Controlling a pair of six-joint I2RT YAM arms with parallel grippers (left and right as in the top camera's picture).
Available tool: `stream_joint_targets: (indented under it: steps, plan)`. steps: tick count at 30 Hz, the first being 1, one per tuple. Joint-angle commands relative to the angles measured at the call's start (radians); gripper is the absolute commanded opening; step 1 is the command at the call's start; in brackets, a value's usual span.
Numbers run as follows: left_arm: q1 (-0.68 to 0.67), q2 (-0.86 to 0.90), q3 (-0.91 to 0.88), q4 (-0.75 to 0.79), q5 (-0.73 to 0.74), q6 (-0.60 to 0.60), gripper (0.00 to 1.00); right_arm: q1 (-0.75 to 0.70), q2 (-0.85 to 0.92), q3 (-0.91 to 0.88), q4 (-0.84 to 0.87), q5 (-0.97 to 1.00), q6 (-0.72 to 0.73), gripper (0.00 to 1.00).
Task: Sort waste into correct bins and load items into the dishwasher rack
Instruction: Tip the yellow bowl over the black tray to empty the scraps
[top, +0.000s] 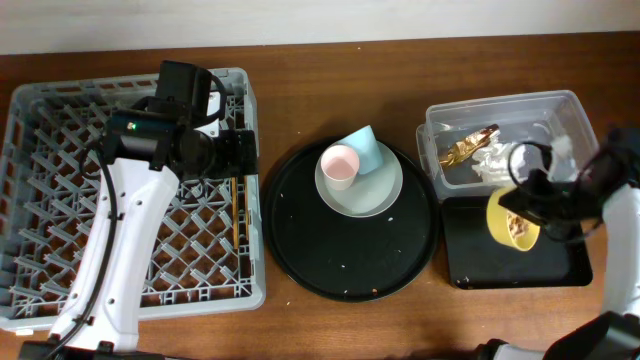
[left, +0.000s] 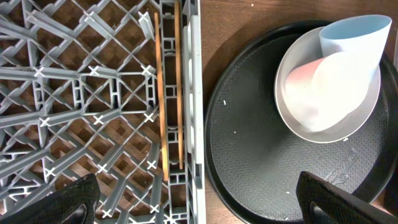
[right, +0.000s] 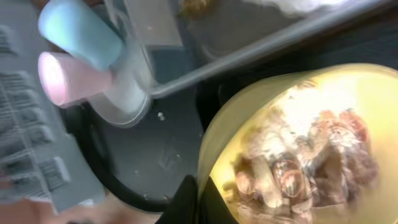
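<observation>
Next, my right gripper releases the yellow bowl on the round black tray (top: 338, 256) (right: 134, 163), in front of the pale plate.
My right gripper (top: 529, 199) (right: 200, 198) is shut on the rim of the yellow bowl (top: 511, 222) (right: 292, 143). It holds the bowl tilted over the shallow black tray (top: 480, 262), with beige food scraps (right: 305, 155) inside. The clear tub (top: 440, 120) holds the gold wrapper (top: 468, 145) and white napkin (top: 497, 160). My left gripper (top: 244, 150) (left: 199, 208) is open and empty above the right edge of the grey rack (top: 60, 200) (left: 74, 93). Two chopsticks (top: 235, 203) (left: 165, 93) lie in the rack. The pink cup (top: 339, 166) (left: 298, 84) and blue cup (top: 367, 150) (left: 351, 50) lie on the pale plate (top: 380, 195) (left: 323, 127).
The plate and cups sit on a large round black tray (top: 340, 255) (left: 255, 155) between the rack and the bins. The round tray sits right up against the edge of the rack. The table's far edge meets a pale wall.
</observation>
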Motion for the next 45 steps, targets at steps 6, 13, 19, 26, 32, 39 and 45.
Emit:
stream_joint_targets:
  steps: [6,13,19,26,32,39,45]
  plan:
    - [0.002,-0.001,0.011,-0.001,0.006,-0.002,0.99,-0.253,-0.014,-0.305,0.209,-0.506,-0.181,0.04]
    - [0.002,-0.001,0.011,-0.001,0.006,-0.002,0.99,-0.423,-0.013,-0.411,0.298,-0.687,-0.180,0.04]
    - [0.002,-0.001,0.011,-0.001,0.006,-0.002,0.99,-0.476,-0.006,-0.483,0.388,-0.837,-0.180,0.04]
    - [0.002,-0.001,0.011,-0.001,0.006,-0.002,0.99,-0.477,0.013,-0.500,0.493,-0.924,-0.177,0.04]
    - [0.002,-0.001,0.011,-0.001,0.006,-0.002,0.99,-0.477,0.013,-0.500,0.520,-0.924,-0.029,0.04]
    - [0.002,-0.001,0.011,-0.001,0.006,-0.002,0.99,-0.478,0.013,-0.500,0.598,-0.924,0.164,0.04]
    - [0.002,-0.001,0.011,-0.001,0.006,-0.002,0.99,-0.477,0.013,-0.500,0.628,-0.925,0.225,0.04]
